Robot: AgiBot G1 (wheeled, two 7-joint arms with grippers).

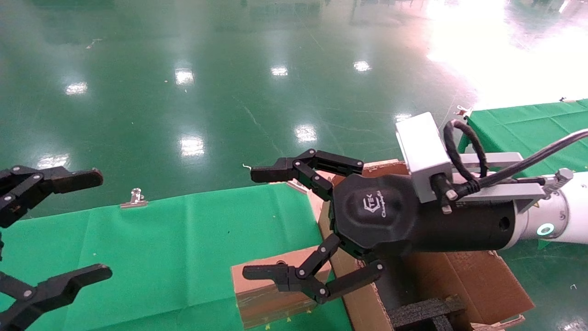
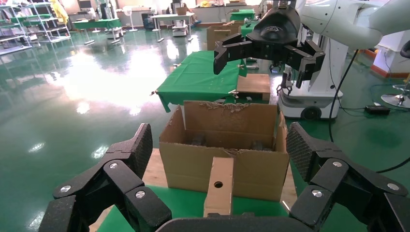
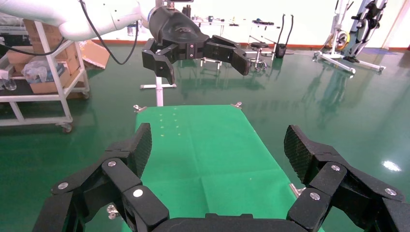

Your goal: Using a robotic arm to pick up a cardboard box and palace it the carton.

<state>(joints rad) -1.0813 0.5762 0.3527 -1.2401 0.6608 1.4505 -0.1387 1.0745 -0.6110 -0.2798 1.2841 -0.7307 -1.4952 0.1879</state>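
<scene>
I should next move my right gripper to the small cardboard box and close it on its end (image 1: 325, 267) beside the large carton, leaving the small box's round hole clear.
The small brown cardboard box (image 1: 271, 294) lies on the green table (image 1: 161, 248), right beside the large carton (image 1: 477, 280). My right gripper (image 1: 255, 223), on the white robotic arm (image 1: 567, 216), is open and empty. It hovers above the table and its lower finger overlaps the box in the head view. My left gripper (image 1: 96, 225) is open and empty over the table's left end. In the left wrist view the box (image 2: 220, 186) with its round hole stands in front of the carton (image 2: 193, 162), between the left gripper's (image 2: 220, 147) spread fingers. The right wrist view shows the right gripper (image 3: 217, 150) and bare cloth; the box is hidden there.
Black foam inserts (image 1: 425, 310) sit inside the carton. A metal clip (image 1: 134, 197) holds the cloth at the table's far edge. A second green table (image 1: 528, 124) stands at the right. Shiny green floor lies beyond.
</scene>
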